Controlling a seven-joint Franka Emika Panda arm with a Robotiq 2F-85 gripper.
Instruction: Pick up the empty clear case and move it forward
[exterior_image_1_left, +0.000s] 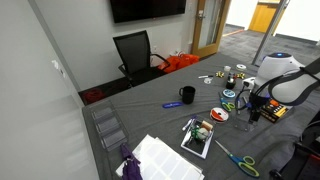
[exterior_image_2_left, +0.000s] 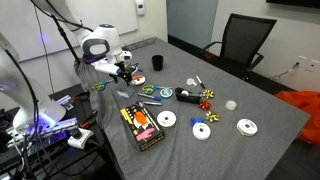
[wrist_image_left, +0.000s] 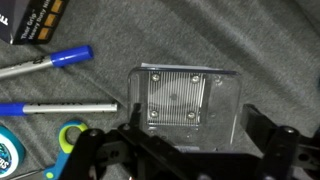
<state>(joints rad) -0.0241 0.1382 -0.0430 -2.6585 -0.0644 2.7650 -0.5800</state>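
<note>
The clear case has a side toward the large scissors, farthest from the blue marker. Next, my gripper closes on that side of the clear case (exterior_image_1_left: 242, 127) (wrist_image_left: 237, 118).
The clear case (wrist_image_left: 188, 103) lies flat on the grey cloth in the wrist view, a pale square with a ribbed centre. My gripper (wrist_image_left: 195, 140) is open just above it, with one dark finger on each side of its near edge and not closed on it. In both exterior views the gripper (exterior_image_1_left: 252, 112) (exterior_image_2_left: 122, 72) hangs low over the table and the case shows under it.
The dark case with the red-and-yellow cover (exterior_image_2_left: 143, 127) lies nearby, its corner showing in the wrist view (wrist_image_left: 30, 20). Two silver markers with blue caps (wrist_image_left: 60, 107) and a green ring (wrist_image_left: 70, 135) lie beside the clear case. A black mug (exterior_image_2_left: 156, 62), discs (exterior_image_2_left: 166, 120) and scissors (exterior_image_1_left: 237, 158) are on the table.
</note>
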